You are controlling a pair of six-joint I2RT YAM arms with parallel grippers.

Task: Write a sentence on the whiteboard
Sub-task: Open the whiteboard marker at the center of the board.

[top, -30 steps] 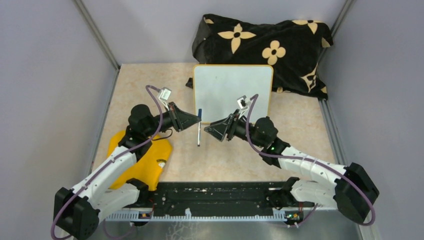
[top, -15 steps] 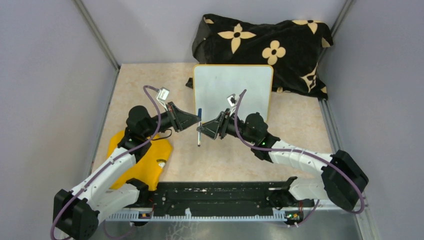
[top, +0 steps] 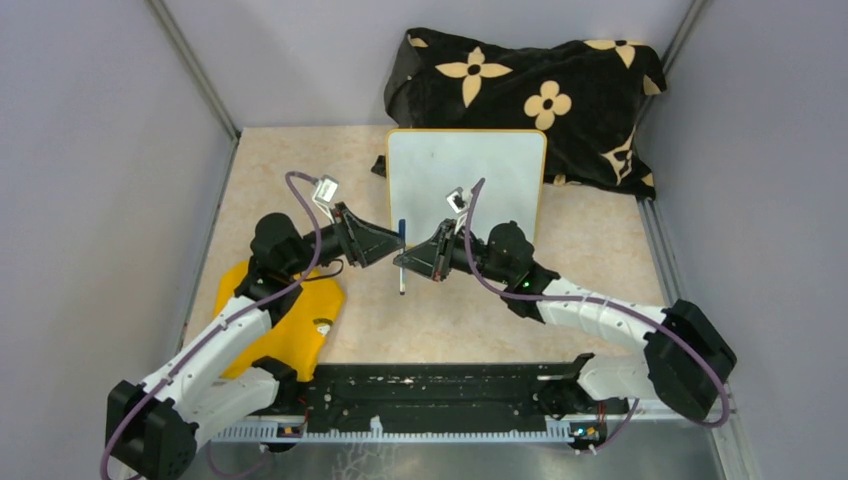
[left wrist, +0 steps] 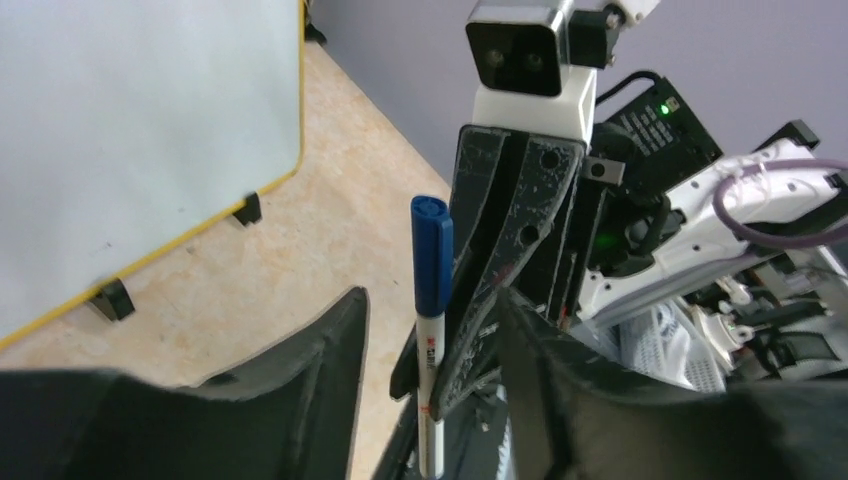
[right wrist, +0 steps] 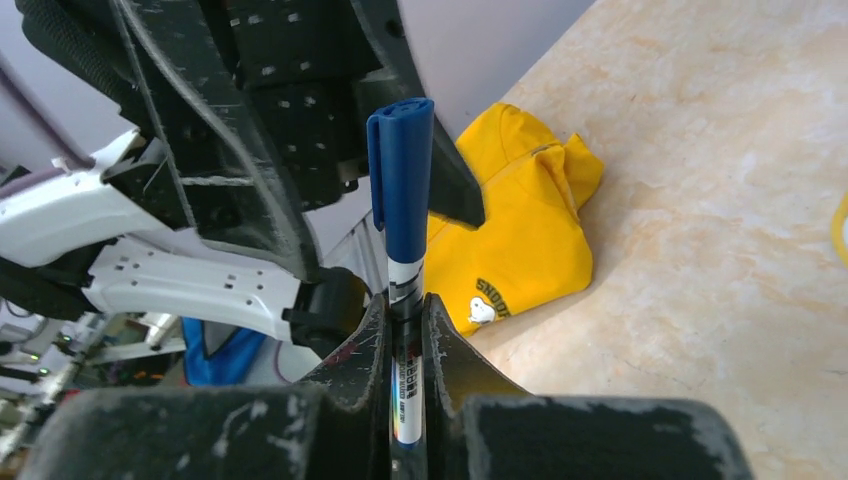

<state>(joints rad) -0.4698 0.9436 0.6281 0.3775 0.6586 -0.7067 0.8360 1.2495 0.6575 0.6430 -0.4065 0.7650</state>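
The marker's writing end is under the blue cap, so my left gripper should grip the cap (right wrist: pixel 402 180) and pull it off while my right gripper holds the marker.
The whiteboard (top: pixel 465 180) stands blank at the back of the table, its yellow rim and black feet also showing in the left wrist view (left wrist: pixel 130 130). A white marker with a blue cap (top: pixel 402 258) hangs upright in front of it. My right gripper (top: pixel 407 262) is shut on the marker's white barrel (right wrist: pixel 402 210), cap end pointing away from the fingers (right wrist: pixel 405 305). My left gripper (top: pixel 397 244) faces it from the left, open. Its fingers stand apart on either side of the marker (left wrist: pixel 431 300) without touching it (left wrist: pixel 432 312).
A yellow garment (top: pixel 285 320) lies on the table's left under the left arm, also in the right wrist view (right wrist: pixel 520 230). A black flowered cloth (top: pixel 530 95) is heaped behind the whiteboard. Grey walls close in both sides.
My right gripper moved left up to the marker and shut on it. My left gripper, which held the marker, has opened and let go.
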